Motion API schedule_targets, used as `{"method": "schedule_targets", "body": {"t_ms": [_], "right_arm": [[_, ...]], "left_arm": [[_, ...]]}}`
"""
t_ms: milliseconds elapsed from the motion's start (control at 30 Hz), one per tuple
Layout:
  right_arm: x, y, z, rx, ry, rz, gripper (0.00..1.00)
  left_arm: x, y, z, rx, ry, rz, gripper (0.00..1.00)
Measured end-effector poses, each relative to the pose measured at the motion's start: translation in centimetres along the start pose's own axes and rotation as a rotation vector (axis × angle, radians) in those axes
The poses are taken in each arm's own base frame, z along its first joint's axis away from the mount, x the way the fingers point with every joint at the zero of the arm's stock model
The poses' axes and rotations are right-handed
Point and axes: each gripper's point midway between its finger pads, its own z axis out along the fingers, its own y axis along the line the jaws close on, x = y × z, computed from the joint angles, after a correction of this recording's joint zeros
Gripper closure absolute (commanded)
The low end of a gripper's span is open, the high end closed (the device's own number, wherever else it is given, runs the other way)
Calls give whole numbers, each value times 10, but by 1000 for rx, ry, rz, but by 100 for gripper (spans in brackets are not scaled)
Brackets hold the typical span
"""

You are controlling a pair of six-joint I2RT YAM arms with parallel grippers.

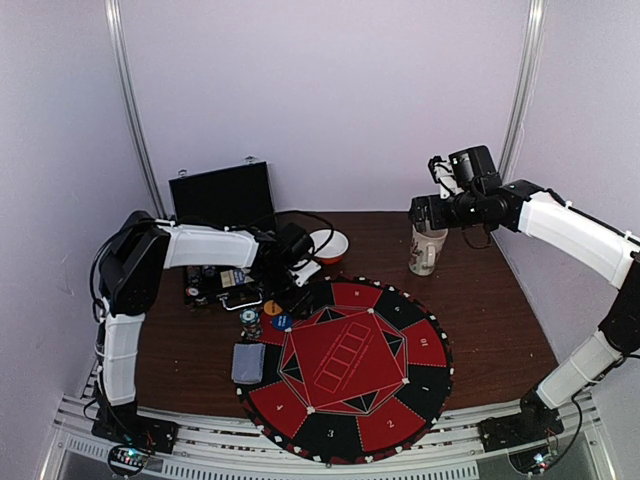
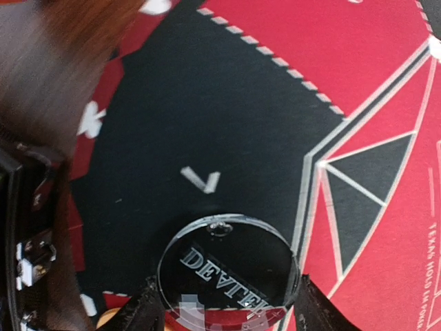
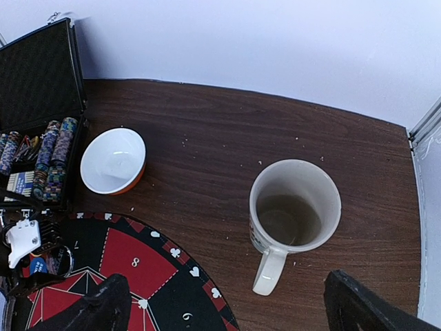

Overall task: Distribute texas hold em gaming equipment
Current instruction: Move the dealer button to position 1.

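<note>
Next, my left gripper releases the clear round disc onto the black sector (image 1: 434, 380) that lies farthest away from the grey-blue stack of cards.
A clear round disc (image 2: 227, 265) engraved with letters sits between my left gripper's (image 2: 227, 307) fingers (image 2: 143, 309), which press on its rim from both sides over a black sector of the mat (image 2: 207, 103). In the top view the left gripper (image 1: 290, 285) is low at the mat's (image 1: 420, 345) far left edge. Beside it lie an orange disc (image 1: 272, 308), a blue disc (image 1: 282, 321) and a grey-blue card stack (image 1: 248, 362). My right gripper (image 1: 443, 178) hangs high and open above the mug (image 3: 295, 207), holding nothing (image 3: 227, 303).
An open black briefcase (image 1: 222, 195) with rows of chips (image 3: 58, 155) stands at the back left. An orange-and-white bowl (image 1: 328, 245) sits behind the mat. The white mug (image 1: 428, 250) stands on the wooden table (image 3: 207, 138) at the back right.
</note>
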Motion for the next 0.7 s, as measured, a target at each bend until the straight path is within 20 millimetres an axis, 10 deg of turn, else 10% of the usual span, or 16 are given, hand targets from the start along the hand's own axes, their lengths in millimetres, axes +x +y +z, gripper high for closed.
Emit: {"method": "schedule_targets", "body": {"t_ms": [367, 700], "right_arm": [[7, -1, 0, 5, 28, -5, 0], [42, -13, -13, 34, 173, 9, 0]], "left_arm": [[-10, -86, 7, 107, -38, 261, 55], [-17, -227, 12, 309, -121, 683, 60]]}}
